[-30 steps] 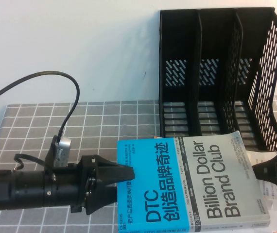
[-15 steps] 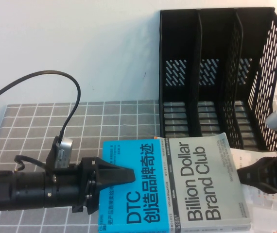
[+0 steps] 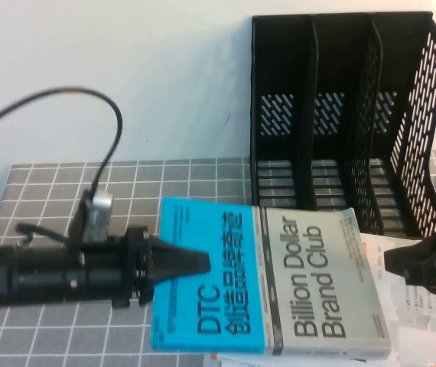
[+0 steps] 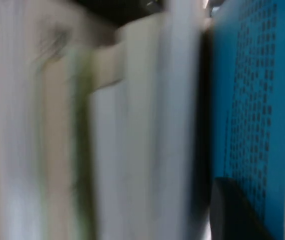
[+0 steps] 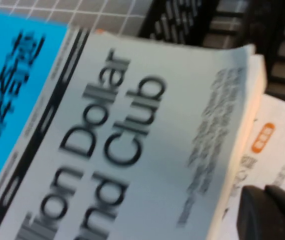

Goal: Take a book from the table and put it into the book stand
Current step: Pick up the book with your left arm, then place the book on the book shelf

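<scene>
The left gripper should release the cyan and grey book in the book stand's slot (image 3: 281,215) that is closest to the black cable.
The book (image 3: 294,283), half cyan and half pale grey, is held off the table (image 3: 50,191) in front of the black book stand (image 3: 340,115). My left gripper (image 3: 199,264) is shut on the book's cyan left edge; one black finger (image 4: 232,215) lies on the cyan cover (image 4: 257,100) beside the page edges. My right gripper (image 3: 401,264) is shut and empty, just off the book's right edge. In the right wrist view the gripper (image 5: 262,196) sits beside the grey cover (image 5: 132,150). The stand's three slots hold nothing.
A white book with orange print (image 3: 424,321) lies on the table under the held book's right end, also in the right wrist view (image 5: 277,145). A black cable (image 3: 111,115) loops over the left arm. The wall stands behind the stand.
The book moved left and its left end rose with my left gripper. My right gripper pushed in against the book's right edge, then drew back a little to the right.
</scene>
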`<state>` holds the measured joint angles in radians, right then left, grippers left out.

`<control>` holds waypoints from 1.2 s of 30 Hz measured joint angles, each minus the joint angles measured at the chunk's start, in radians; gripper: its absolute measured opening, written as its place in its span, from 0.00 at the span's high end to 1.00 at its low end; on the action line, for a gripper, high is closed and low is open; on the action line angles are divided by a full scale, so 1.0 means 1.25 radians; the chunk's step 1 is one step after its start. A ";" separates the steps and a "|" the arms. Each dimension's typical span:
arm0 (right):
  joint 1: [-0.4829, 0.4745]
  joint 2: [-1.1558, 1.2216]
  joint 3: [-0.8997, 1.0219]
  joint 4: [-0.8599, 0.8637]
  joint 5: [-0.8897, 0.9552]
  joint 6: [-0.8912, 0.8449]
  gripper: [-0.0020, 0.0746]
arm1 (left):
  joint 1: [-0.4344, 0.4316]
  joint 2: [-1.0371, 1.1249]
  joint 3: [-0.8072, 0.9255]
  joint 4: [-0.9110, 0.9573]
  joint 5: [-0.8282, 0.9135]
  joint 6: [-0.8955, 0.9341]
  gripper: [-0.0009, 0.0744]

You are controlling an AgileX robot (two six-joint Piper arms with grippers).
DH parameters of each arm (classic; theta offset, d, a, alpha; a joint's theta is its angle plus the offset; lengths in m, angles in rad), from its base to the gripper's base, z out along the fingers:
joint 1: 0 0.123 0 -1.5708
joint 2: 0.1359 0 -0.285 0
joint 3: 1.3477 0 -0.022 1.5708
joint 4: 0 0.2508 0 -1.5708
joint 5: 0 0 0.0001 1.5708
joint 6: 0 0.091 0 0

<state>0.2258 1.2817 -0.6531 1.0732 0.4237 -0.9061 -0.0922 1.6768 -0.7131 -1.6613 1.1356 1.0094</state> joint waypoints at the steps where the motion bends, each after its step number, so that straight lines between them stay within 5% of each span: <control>1: 0.000 -0.007 0.000 -0.006 0.015 0.000 0.98 | 0.000 -0.021 -0.018 0.010 -0.006 -0.018 0.75; 10: 0.000 -0.015 0.000 -0.080 0.104 -0.002 0.98 | 0.000 -0.170 -0.312 0.159 -0.072 -0.264 0.75; 17: 0.000 -0.015 0.000 -0.119 0.112 -0.003 0.98 | -0.009 -0.120 -0.654 0.404 -0.155 -0.549 0.75; 29: 0.000 -0.016 0.000 -0.127 0.150 -0.003 0.98 | -0.163 0.159 -1.256 0.984 -0.054 -1.032 0.75; 36: 0.000 -0.016 0.000 -0.129 0.174 -0.003 0.98 | -0.281 0.271 -1.359 1.170 -0.001 -1.110 0.75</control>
<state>0.2258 1.2613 -0.6531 0.9120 0.6410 -0.9101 -0.4428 2.0160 -2.4124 -0.1983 1.1343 -0.3780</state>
